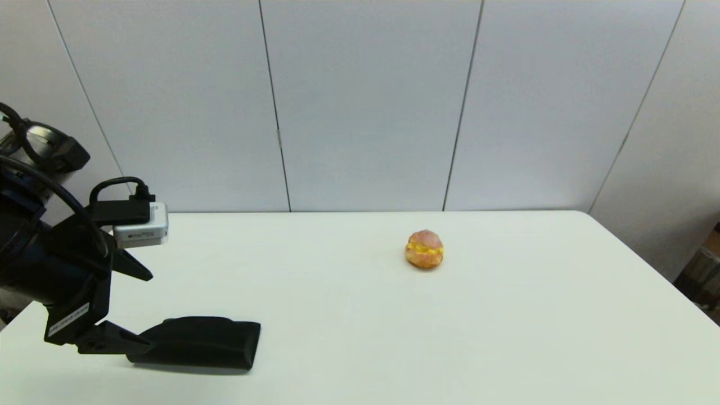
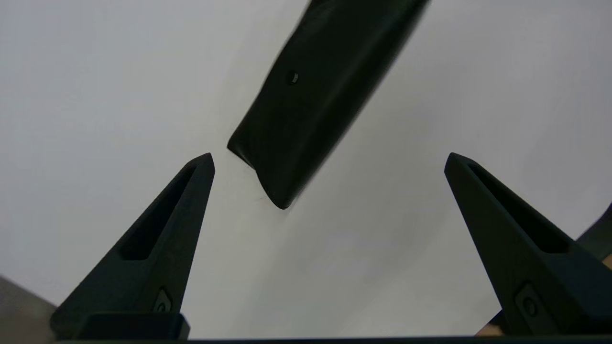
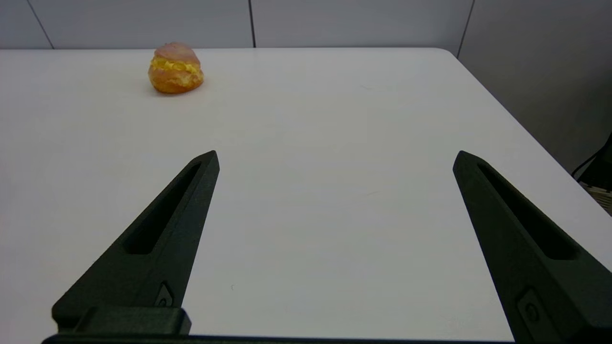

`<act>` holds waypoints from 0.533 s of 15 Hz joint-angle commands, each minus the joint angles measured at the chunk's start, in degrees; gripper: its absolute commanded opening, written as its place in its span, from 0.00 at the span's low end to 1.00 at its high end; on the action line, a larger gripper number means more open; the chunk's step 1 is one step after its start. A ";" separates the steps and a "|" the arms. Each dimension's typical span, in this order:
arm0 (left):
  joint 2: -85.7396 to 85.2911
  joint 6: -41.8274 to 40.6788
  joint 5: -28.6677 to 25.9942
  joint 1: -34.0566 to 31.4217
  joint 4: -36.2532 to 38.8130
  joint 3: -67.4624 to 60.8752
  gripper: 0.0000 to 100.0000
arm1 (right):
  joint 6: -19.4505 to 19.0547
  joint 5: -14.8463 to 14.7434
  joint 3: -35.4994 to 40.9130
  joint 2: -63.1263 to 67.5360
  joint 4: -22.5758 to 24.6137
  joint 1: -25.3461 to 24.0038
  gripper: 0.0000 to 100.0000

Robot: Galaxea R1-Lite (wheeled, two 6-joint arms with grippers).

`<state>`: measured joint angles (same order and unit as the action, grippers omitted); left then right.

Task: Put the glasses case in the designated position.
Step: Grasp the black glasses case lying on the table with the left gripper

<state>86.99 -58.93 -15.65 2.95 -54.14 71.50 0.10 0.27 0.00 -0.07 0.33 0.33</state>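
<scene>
The glasses case has a tapered end and a round snap button. Next, my left gripper needs to go past that end to the glasses case's middle [image 1: 194, 338] [image 2: 328, 73] and close across it, beside the button.
The glasses case [image 1: 202, 342] is a matte black oblong lying flat on the white table [image 1: 360, 315] near its front left. Its squared end points right and its tapered end points at my left gripper [image 1: 147, 308]. That gripper is open, with nothing between its fingers. In the left wrist view the case [image 2: 315, 95] runs away from my left gripper [image 2: 329, 156], and its near end sits just ahead of the fingertips, closer to one finger [image 2: 191, 191]. My right gripper [image 3: 334, 155] is open and empty, low over the table's right part, out of the head view.
A round pastry with yellow filling [image 1: 424, 249] sits right of centre toward the back of the table, also seen as the pastry [image 3: 176, 68] from the right wrist. Grey wall panels stand behind the table. The table's right edge [image 1: 647, 264] slants forward.
</scene>
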 commanded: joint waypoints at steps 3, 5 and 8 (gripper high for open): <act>8.98 -23.86 -4.83 -3.92 -6.77 1.28 1.00 | -0.01 0.00 0.00 0.07 0.02 -0.07 1.00; 11.88 -28.70 -4.83 -3.83 -7.21 1.28 1.00 | -0.01 0.00 0.00 0.07 0.02 0.02 1.00; 14.61 -31.07 -3.95 -3.57 -6.86 1.36 1.00 | -0.01 0.08 0.00 0.07 0.02 0.02 1.00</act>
<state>98.67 -89.25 -19.85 -0.82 -60.83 72.77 0.10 0.30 0.00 -0.07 0.33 0.33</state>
